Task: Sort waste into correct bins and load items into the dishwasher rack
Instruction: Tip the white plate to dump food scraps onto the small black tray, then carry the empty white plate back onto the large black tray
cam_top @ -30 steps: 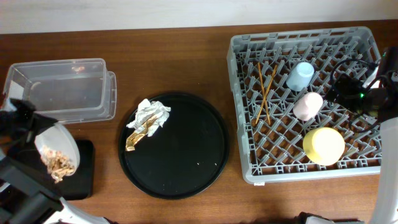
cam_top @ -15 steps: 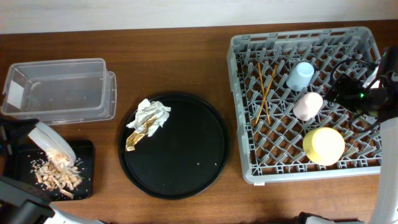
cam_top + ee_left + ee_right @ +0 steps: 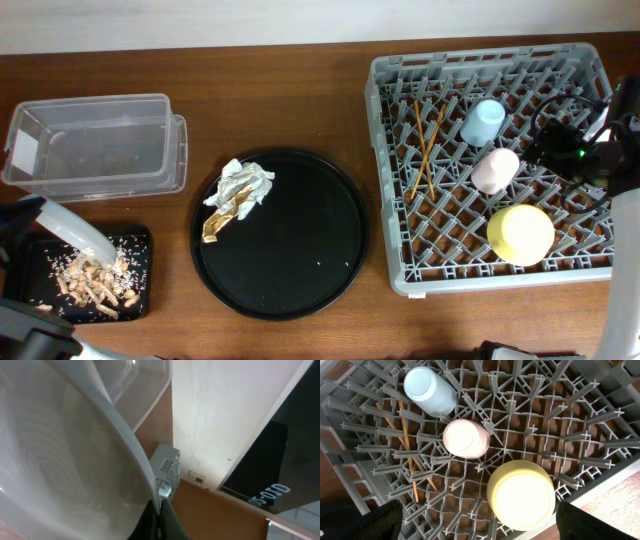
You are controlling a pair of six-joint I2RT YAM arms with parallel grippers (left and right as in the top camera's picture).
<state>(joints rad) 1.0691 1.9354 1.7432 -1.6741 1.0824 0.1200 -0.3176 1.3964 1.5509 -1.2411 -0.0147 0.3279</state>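
The robot's left gripper needs to let go of the pale plate on the round black tray (image 3: 301,239), between the crumpled wrapper and the grey rack.
My left gripper (image 3: 18,224) is shut on the rim of the pale plate (image 3: 72,226), which tilts steeply over the shallow black tray (image 3: 140,240). Beige food scraps (image 3: 92,282) lie in that tray. In the left wrist view the jaws (image 3: 159,516) pinch the plate's edge (image 3: 65,460). A crumpled white-and-gold wrapper (image 3: 238,194) lies on the round black tray (image 3: 300,250). The grey rack (image 3: 395,270) holds the chopsticks (image 3: 426,150), blue cup (image 3: 483,122), pink cup (image 3: 495,170) and yellow-green bowl (image 3: 520,234). My right gripper (image 3: 480,530) hovers open above the rack, empty.
The clear tub (image 3: 95,140) with a white label stands behind the black tray, close to the tilted plate. In the right wrist view the blue cup (image 3: 430,390), pink cup (image 3: 466,438), bowl (image 3: 521,495) and chopsticks (image 3: 407,445) sit among the pegs.
The plate has tipped steeper, its held rim rising over the shallow black tray; the food scraps slid off it into that tray. The right arm has not moved.
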